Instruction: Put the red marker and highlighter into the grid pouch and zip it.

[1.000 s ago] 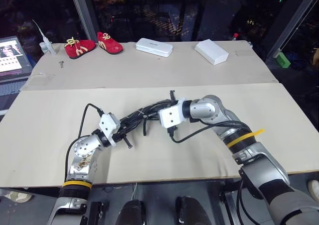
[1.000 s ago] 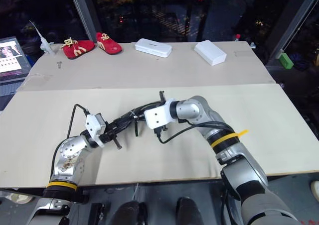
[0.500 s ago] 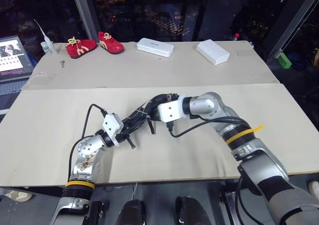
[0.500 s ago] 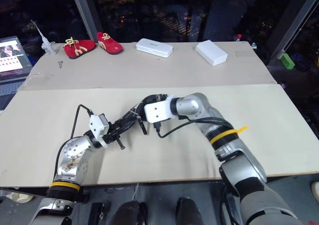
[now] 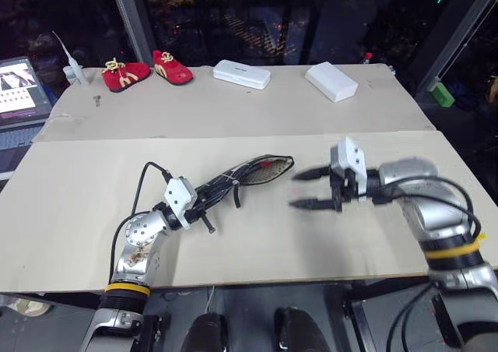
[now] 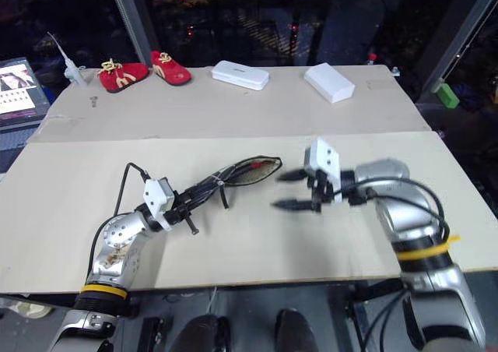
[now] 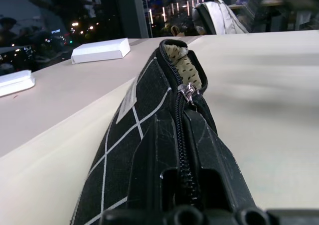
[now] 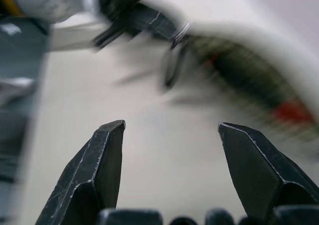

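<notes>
The grid pouch's opening gapes past the zipper pull, so I will grip the zipper pull's black loop [image 5: 236, 195] with my right gripper and pull it to the opening's far end.
The grid pouch [image 5: 247, 174], black with white lines, lies slanting across the near board. My left gripper [image 5: 207, 202] is shut on its near end, and the left wrist view looks along the zipper to the pull [image 7: 188, 91]. Beyond the pull the mouth gapes, showing pale lining. A bit of red, seemingly the red marker [image 5: 268, 165], shows inside that mouth. The highlighter is hidden. My right gripper [image 5: 309, 188] hovers open and empty just right of the mouth, pointing at it; the blurred pouch [image 8: 234, 65] lies ahead beyond its fingertips [image 8: 102, 150].
On the far board lie a pair of red shoes [image 5: 136, 70] and two white boxes [image 5: 242, 73] [image 5: 331, 80]. A laptop [image 5: 17, 87] sits at the far left edge. A seam runs between the two boards; the near board's front edge is close below both arms.
My right gripper opened, came off the pouch's far end and swung away to the right, rolling as it went. The pouch's mouth is now uncovered. The left gripper kept its hold.
</notes>
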You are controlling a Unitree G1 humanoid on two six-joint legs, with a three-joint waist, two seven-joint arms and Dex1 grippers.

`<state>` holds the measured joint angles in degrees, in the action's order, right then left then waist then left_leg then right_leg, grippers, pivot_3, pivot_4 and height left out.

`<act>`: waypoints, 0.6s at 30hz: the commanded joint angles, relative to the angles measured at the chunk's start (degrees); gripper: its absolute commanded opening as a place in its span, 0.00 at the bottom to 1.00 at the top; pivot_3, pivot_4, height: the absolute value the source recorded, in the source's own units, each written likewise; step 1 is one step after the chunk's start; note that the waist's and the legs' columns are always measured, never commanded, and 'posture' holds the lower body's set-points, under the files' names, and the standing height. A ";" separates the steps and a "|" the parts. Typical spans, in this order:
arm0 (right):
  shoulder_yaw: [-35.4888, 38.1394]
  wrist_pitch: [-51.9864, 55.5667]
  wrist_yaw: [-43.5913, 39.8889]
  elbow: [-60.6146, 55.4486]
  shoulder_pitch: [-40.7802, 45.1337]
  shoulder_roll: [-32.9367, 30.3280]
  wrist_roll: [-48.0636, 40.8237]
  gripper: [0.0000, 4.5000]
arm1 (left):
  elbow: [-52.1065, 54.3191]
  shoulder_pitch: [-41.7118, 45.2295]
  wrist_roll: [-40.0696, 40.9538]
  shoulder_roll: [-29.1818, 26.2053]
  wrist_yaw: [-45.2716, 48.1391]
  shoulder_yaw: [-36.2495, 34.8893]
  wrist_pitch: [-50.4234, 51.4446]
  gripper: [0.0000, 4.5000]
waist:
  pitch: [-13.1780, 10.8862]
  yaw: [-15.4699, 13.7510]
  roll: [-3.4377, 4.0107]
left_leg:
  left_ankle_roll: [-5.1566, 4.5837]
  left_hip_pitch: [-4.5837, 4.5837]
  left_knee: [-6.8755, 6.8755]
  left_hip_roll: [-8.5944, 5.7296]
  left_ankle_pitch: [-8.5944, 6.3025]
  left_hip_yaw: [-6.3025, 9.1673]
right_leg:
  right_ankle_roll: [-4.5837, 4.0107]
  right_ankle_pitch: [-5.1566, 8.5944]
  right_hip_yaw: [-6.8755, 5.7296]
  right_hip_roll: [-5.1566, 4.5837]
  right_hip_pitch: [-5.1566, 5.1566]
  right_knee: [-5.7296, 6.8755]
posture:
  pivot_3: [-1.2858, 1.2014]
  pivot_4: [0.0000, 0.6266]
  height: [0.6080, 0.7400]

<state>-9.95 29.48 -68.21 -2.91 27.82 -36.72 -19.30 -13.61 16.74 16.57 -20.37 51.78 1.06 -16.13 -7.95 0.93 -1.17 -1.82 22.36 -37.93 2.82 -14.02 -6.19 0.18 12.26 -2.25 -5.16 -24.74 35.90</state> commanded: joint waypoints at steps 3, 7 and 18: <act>-0.51 14.74 16.67 -3.15 2.58 12.36 -1.10 0.74 | 1.85 0.21 -0.26 0.39 -0.65 0.12 -0.58 0.00 | 0.00 0.27 0.00 | 0.03 -0.20 0.00 0.04 0.02 0.03 | -0.02 -0.01 0.03 0.09 0.16 0.03 | 0.52 0.24 1.00; -2.05 17.37 20.65 -3.73 4.20 17.68 -0.83 0.74 | 1.97 -0.06 -0.56 0.83 -0.34 0.65 -0.71 0.00 | 0.00 -0.25 0.00 | 0.02 -0.03 0.00 0.01 0.01 0.04 | 0.02 0.01 -0.03 0.05 0.13 -0.02 | 0.52 0.24 1.00; -4.77 17.64 25.61 3.10 10.90 25.14 0.95 0.74 | 0.38 1.45 -1.00 2.13 -0.27 1.45 -1.77 0.00 | 0.00 -0.24 0.00 | -0.05 -0.03 -0.01 -0.07 -0.03 -0.01 | 0.07 0.02 -0.12 0.02 0.21 -0.08 | 0.52 0.24 1.00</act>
<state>-15.82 48.19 -43.64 0.08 37.39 -11.91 -18.45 -14.08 17.55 15.78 -18.61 51.20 2.21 -16.36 -7.95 0.70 -1.17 -1.87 22.34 -37.94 2.76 -14.06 -6.19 0.26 12.28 -2.38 -5.14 -24.53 35.81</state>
